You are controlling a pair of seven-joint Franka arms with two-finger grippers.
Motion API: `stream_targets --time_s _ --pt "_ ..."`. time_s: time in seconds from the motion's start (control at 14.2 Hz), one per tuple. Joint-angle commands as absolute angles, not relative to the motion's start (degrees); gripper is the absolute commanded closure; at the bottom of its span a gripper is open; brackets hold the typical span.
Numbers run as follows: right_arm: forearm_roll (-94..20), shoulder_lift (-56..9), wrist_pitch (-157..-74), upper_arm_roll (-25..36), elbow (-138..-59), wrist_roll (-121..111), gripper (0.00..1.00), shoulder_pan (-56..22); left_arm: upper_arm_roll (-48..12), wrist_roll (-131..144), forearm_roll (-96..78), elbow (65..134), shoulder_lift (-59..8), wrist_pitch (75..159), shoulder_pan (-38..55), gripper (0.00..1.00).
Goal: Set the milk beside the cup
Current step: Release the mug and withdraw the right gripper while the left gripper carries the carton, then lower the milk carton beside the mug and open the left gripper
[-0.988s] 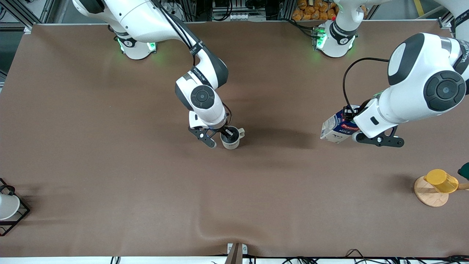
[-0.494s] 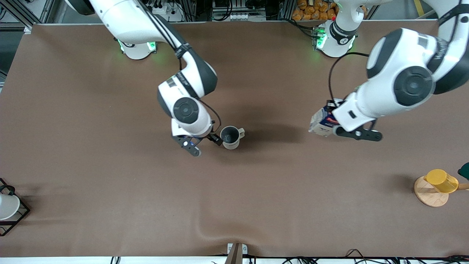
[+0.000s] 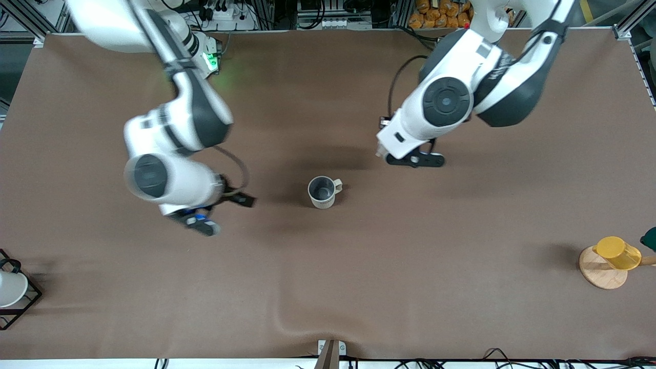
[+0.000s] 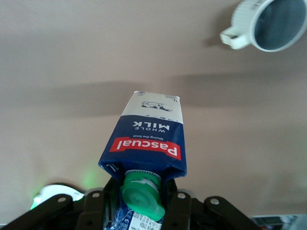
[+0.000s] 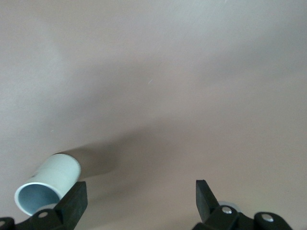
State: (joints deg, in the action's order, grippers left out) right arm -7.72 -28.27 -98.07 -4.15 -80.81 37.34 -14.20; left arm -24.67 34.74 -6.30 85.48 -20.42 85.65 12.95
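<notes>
My left gripper will set the milk down on the cloth [image 3: 326, 169] [image 4: 252, 62] beside the cup, toward the bases. The milk is in the air over the cloth.
The cup [image 3: 323, 192], a cream-beige mug with a grey inside, stands upright mid-table with its handle toward the left arm's end. It also shows in the left wrist view [image 4: 268, 24] and in the right wrist view [image 5: 48, 184]. My left gripper [image 3: 410, 158] is in the air over the cloth, toward the bases and the left arm's end from the cup. It is shut on the milk [image 4: 146, 143] just below the green cap [image 4: 142, 196]. In the front view the wrist hides the carton. My right gripper [image 3: 220, 212] is open and empty, well clear of the cup toward the right arm's end.
A yellow cup [image 3: 615, 252] sits on a wooden stand [image 3: 599, 271] near the left arm's end. A white cup in a black wire rack [image 3: 10, 289] sits at the right arm's end. The brown cloth has a ridge [image 3: 307, 318] near the front edge.
My right gripper has come off the cup's rim and drawn away toward the right arm's end. My left arm has carried the milk toward the table's middle, closer to the cup.
</notes>
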Motion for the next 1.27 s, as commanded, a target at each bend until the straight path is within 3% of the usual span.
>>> stream_targets --time_s 0.0,0.28,0.56,0.92,1.2 --pt "-8.4 -25.0 -96.6 -5.1 -83.8 27.2 0.00 -8.5 -24.3 40.5 -8.1 84.6 -22.6 88.1 16.9 0.96" --pt "-7.9 -21.8 -94.8 -4.9 -84.7 9.4 0.00 0.9 -23.9 51.7 -7.8 83.7 -28.3 97.6 23.2 0.96" --pt "-6.1 -18.0 -94.7 -4.7 -85.2 1.2 0.00 7.1 -21.9 58.2 -6.2 77.6 -34.1 99.4 29.3 0.96" --pt "-6.0 -4.4 -91.2 -5.4 -84.3 -0.5 0.00 7.7 -15.4 57.8 -6.2 77.1 -35.8 104.4 35.9 0.96" --pt "-6.1 -0.7 -89.9 -5.1 -86.3 -7.1 0.00 7.6 -12.3 57.7 -5.4 75.8 -37.1 104.9 39.2 0.96"
